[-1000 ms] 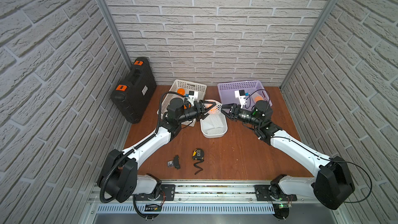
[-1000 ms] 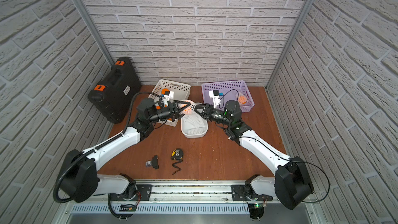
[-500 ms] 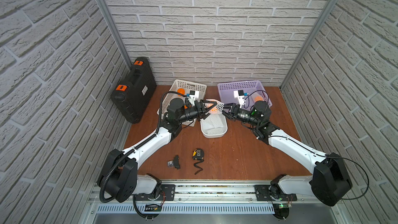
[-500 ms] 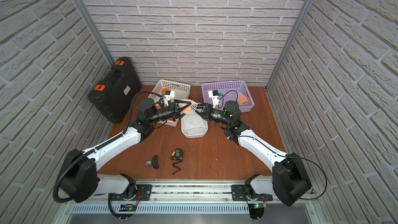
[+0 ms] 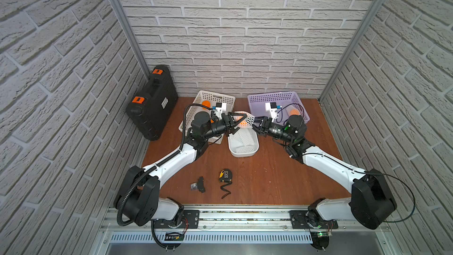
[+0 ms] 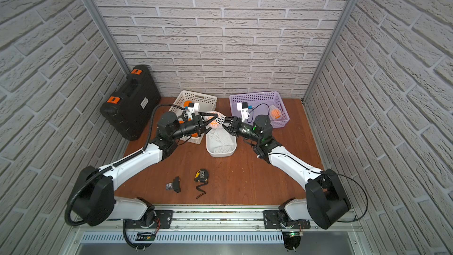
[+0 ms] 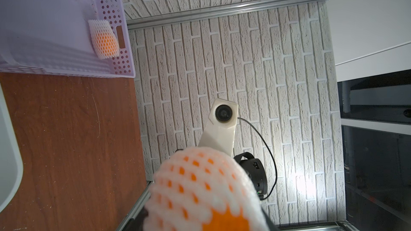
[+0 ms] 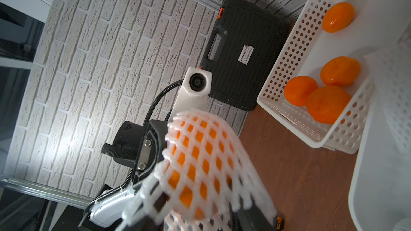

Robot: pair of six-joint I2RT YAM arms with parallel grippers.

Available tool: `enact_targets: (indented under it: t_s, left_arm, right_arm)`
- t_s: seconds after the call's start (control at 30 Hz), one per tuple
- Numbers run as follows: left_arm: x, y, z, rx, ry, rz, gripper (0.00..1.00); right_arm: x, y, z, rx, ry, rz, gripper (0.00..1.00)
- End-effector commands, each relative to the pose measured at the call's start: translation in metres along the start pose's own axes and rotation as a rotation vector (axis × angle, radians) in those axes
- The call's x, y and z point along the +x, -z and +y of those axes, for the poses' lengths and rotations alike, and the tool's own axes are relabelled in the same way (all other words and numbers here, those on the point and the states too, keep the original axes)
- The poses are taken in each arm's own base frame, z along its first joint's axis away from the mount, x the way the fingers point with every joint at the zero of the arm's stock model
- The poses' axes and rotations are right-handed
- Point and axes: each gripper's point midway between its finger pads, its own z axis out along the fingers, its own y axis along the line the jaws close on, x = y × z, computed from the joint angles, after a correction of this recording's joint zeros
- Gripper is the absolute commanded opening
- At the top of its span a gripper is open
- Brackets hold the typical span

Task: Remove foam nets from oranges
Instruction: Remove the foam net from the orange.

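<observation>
My left gripper is holding the orange's wide body through the foam net. Next, I open it, back away and grip the net's edge [image 7: 204,217] beside the peel before I pull.
In both top views, an orange [image 5: 242,124] wrapped in a white foam net [image 5: 248,118] hangs above the table between the two arms. My left gripper [image 5: 241,123] is shut on this netted orange from the left. My right gripper [image 5: 255,124] is spread open in the net's stretched end. The right wrist view shows the net [image 8: 206,152] still over the fruit, stretched toward the camera. In the left wrist view, bare peel [image 7: 224,218] shows at the net's edge. A second netted orange [image 7: 104,41] lies in the purple basket [image 5: 277,98]. Several bare oranges [image 8: 324,103] sit in the white basket [image 5: 215,95].
A white tray [image 5: 255,147] holding loose nets lies under the two grippers. A black case [image 5: 152,101] leans at the back left. A tape measure [image 5: 225,175] and a small black part [image 5: 199,185] lie on the near part of the table.
The right arm has edged slightly left toward the orange, and the net is held wide at its jaws. The left arm and its orange have shifted slightly.
</observation>
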Motion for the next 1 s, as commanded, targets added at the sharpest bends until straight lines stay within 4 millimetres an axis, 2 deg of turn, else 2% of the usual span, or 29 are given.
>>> enact_targets:
  t_s: [0.0,0.27,0.37,0.97]
  left_arm:
    - [0.026,-0.007,-0.013,0.045,-0.037,0.111,0.47]
    - [0.019,0.002,-0.012,0.003,-0.066,0.098,0.67]
    - [0.015,0.006,-0.010,-0.013,-0.072,0.089,0.72]
    - [-0.004,0.026,-0.010,-0.067,-0.110,0.044,0.80]
  right_arm:
    - [0.009,-0.004,0.015,-0.064,0.038,0.018,0.36]
    - [0.009,-0.003,0.012,-0.045,0.039,0.015,0.33]
    - [0.010,-0.002,0.012,-0.042,0.041,0.017,0.32]
    - [0.011,0.006,0.003,0.016,0.055,0.019,0.32]
